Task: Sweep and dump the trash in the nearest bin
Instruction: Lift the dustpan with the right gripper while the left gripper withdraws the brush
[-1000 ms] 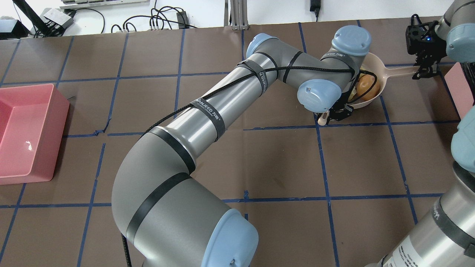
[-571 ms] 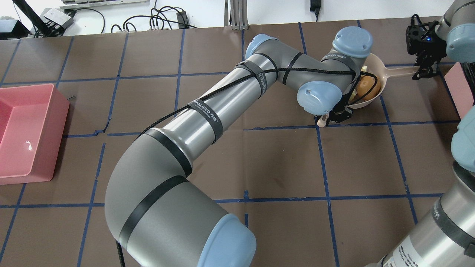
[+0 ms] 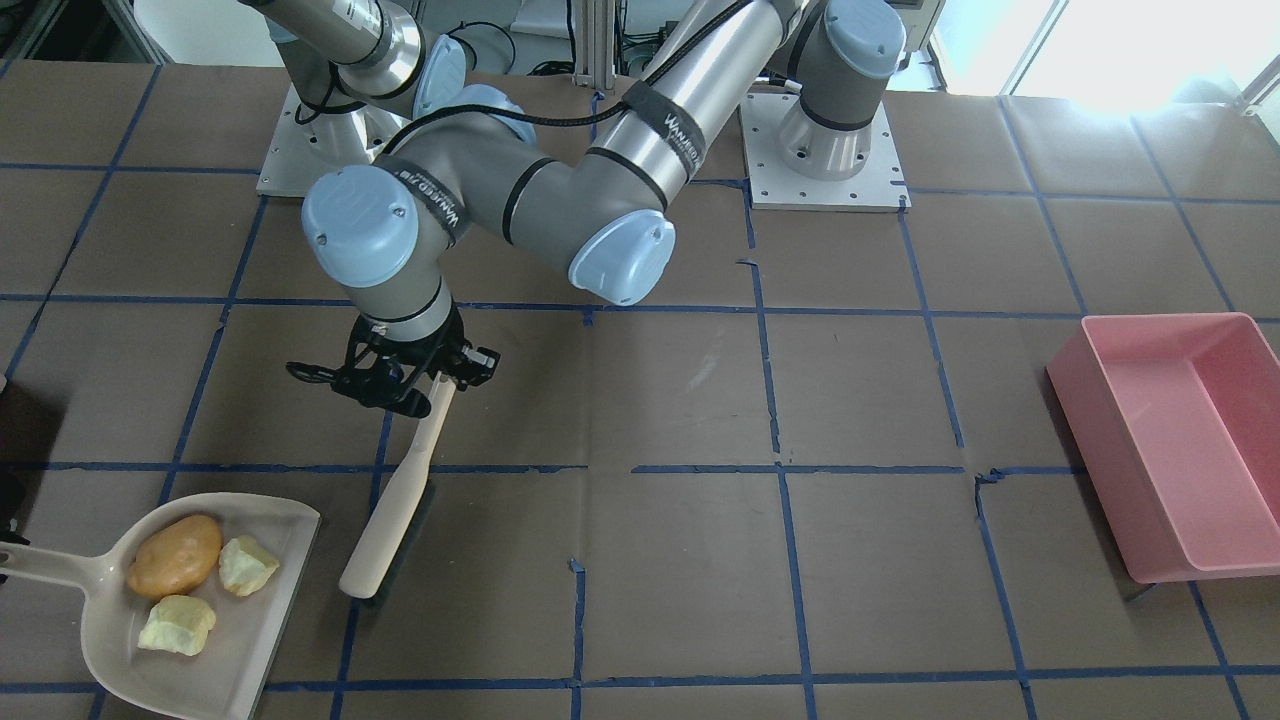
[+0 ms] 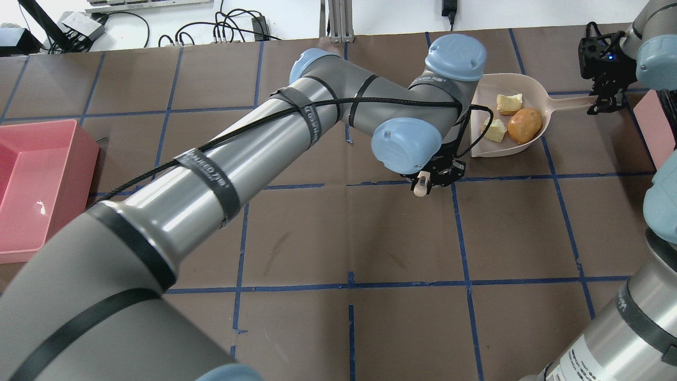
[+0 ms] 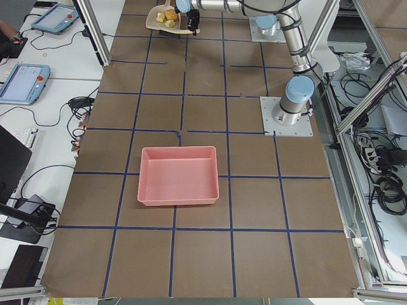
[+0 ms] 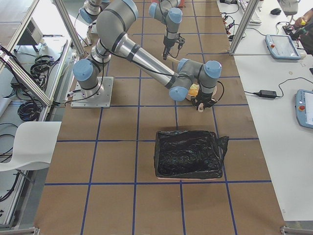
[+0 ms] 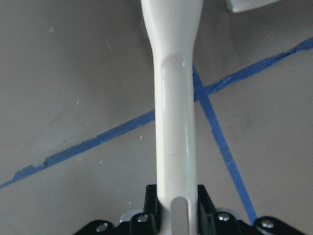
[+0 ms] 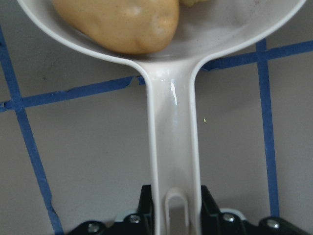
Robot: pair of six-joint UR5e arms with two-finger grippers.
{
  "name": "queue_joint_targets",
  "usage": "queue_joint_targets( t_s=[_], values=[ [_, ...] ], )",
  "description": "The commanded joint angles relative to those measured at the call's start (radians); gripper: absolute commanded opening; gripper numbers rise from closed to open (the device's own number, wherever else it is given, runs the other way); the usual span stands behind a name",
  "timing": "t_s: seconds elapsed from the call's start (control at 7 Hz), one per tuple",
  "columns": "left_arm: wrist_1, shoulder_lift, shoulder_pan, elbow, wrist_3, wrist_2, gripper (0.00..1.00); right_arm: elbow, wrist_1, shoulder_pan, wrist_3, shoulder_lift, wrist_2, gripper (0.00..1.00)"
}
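My left gripper sets the beige brush on the brown table (image 3: 567, 352) next, by the short blue tape stub.
A beige dustpan (image 4: 482, 89) lies on the table at the far right and holds the trash. The trash is an orange-brown lump (image 4: 524, 125) and two pale yellow-green chunks (image 4: 509, 103) (image 4: 494, 129). They also show in the front view: lump (image 3: 174, 555), chunks (image 3: 248, 564) (image 3: 177, 625). My right gripper (image 4: 603, 101) is shut on the dustpan handle (image 8: 173, 122). My left gripper (image 4: 438, 177) is shut on the handle of a beige brush (image 3: 395, 510), which slants down to the table just beside the dustpan's open edge.
A pink bin (image 4: 31, 185) stands at the table's left edge. A bin lined with a black bag (image 6: 188, 152) stands at the right end, its pink side (image 4: 656, 127) near the right gripper. Blue tape lines grid the brown table.
My left arm has swung left and slightly to the front with the brush, away from over the dustpan, uncovering the trash in it. The dustpan and right gripper have not moved.
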Motion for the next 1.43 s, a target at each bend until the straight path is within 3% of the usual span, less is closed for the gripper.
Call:
queue_joint_targets(
  t_s=[0.0, 0.14, 0.43, 0.71, 1.29],
  values=[
    [0.104, 0.300, 0.016, -0.412, -0.105, -0.005, 0.00, 0.002, 0.004, -0.010, 0.025, -0.004, 0.057, 0.00],
    [0.109, 0.419, 0.016, -0.544, -0.129, -0.005, 0.00, 0.002, 0.026, -0.036, 0.033, -0.008, 0.095, 0.00],
    [0.196, 0.480, 0.024, -0.660, -0.151, -0.008, 0.00, 0.000, 0.065, -0.088, 0.069, -0.011, 0.179, 0.00],
    [0.207, 0.480, 0.030, -0.697, -0.201, -0.008, 0.00, -0.009, 0.127, -0.137, 0.133, -0.054, 0.232, 0.00],
    [0.261, 0.417, 0.030, -0.687, -0.194, -0.005, 0.01, -0.012, 0.234, -0.220, 0.228, -0.207, 0.230, 0.00]
  ],
)
